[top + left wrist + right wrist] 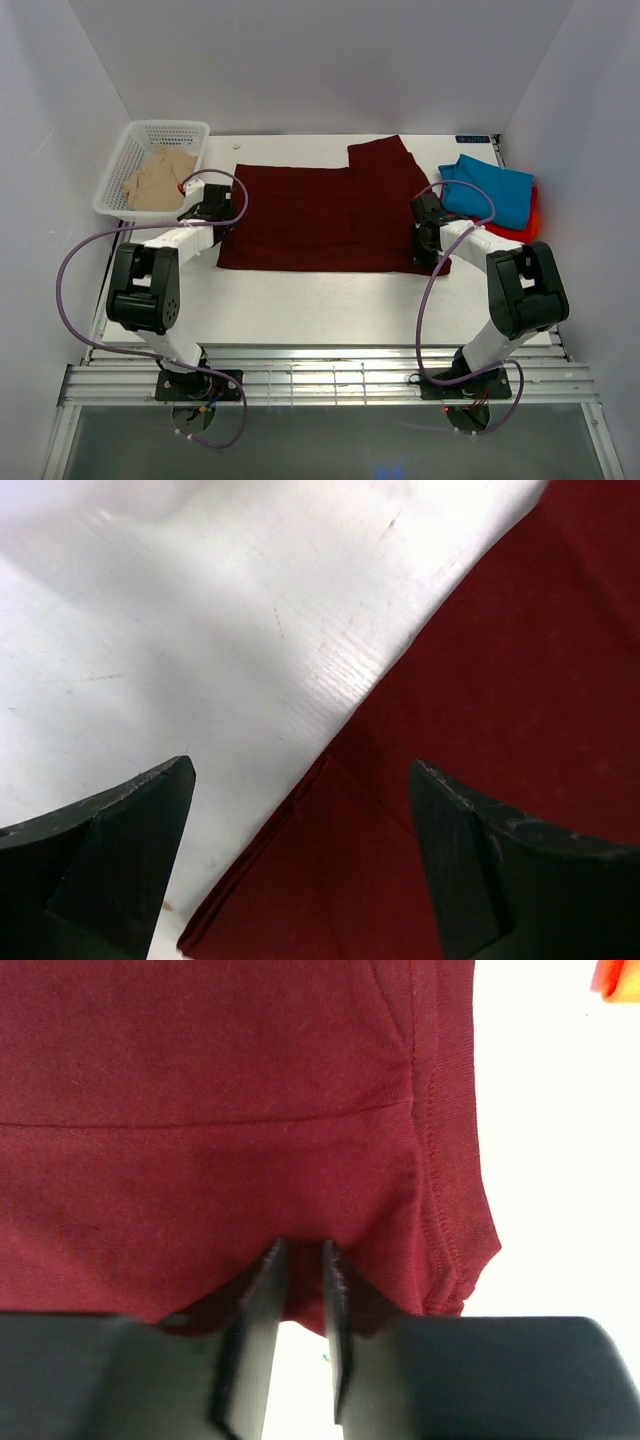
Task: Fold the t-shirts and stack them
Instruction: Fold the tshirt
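Observation:
My left gripper should close on the dark maroon t-shirt's layered near corner (236,259) (349,946) on the side of the basket, a little way in from the t-shirt's edge.
The dark maroon t-shirt (330,215) lies spread flat in the middle of the table, one sleeve folded up at the far right. My left gripper (213,207) is open over its left edge; in the left wrist view the gripper (302,767) straddles a layered corner of the maroon t-shirt (480,680) without holding it. My right gripper (426,238) is at the shirt's near right corner; in the right wrist view the gripper (302,1250) is shut on the hem of the maroon t-shirt (220,1080). The folded teal-blue t-shirt (490,192) lies on the red-orange t-shirt (530,218) at the right. The beige t-shirt (160,178) lies in the basket.
A white plastic mesh basket (165,130) stands at the back left corner, just beyond my left gripper. White walls close in the table on the left, back and right. A strip of bare table (330,305) lies between the shirt and the arm bases.

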`<action>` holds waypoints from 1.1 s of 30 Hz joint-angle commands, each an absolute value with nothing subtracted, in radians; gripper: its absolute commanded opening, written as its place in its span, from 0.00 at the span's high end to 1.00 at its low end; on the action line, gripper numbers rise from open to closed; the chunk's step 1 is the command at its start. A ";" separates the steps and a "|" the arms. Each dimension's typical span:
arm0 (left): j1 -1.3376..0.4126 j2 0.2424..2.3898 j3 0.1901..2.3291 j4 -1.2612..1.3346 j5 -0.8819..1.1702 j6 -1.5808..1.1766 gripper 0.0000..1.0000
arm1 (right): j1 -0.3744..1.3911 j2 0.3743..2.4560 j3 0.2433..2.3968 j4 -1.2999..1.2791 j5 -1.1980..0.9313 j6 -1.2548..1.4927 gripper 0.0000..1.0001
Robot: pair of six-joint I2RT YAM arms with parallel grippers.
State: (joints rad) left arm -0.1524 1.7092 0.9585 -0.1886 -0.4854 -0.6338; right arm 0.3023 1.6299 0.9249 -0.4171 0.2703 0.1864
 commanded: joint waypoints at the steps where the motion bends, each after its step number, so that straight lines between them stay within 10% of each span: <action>1: -0.150 1.559 0.983 -0.196 -0.531 -0.635 0.02 | 0.298 1.579 0.946 -0.405 0.262 0.170 0.67; 6: -0.222 1.436 0.986 -0.199 -0.500 -0.632 0.02 | 0.299 1.432 0.951 -0.359 0.235 0.152 0.52; 9: -0.294 1.439 0.988 -0.196 -0.500 -0.623 0.13 | 0.299 1.422 0.950 -0.314 0.203 0.147 0.64; 12: -0.328 1.485 0.970 -0.198 -0.477 -0.627 0.58 | 0.298 1.491 0.979 -0.334 0.172 0.155 0.92; 15: -0.331 1.509 0.910 -0.187 -0.434 -0.655 1.00 | 0.299 1.566 0.988 -0.313 0.114 0.164 0.92; 33: -0.331 1.528 0.709 -0.179 -0.425 -0.687 1.00 | 0.351 1.669 0.842 -0.287 0.092 0.236 0.92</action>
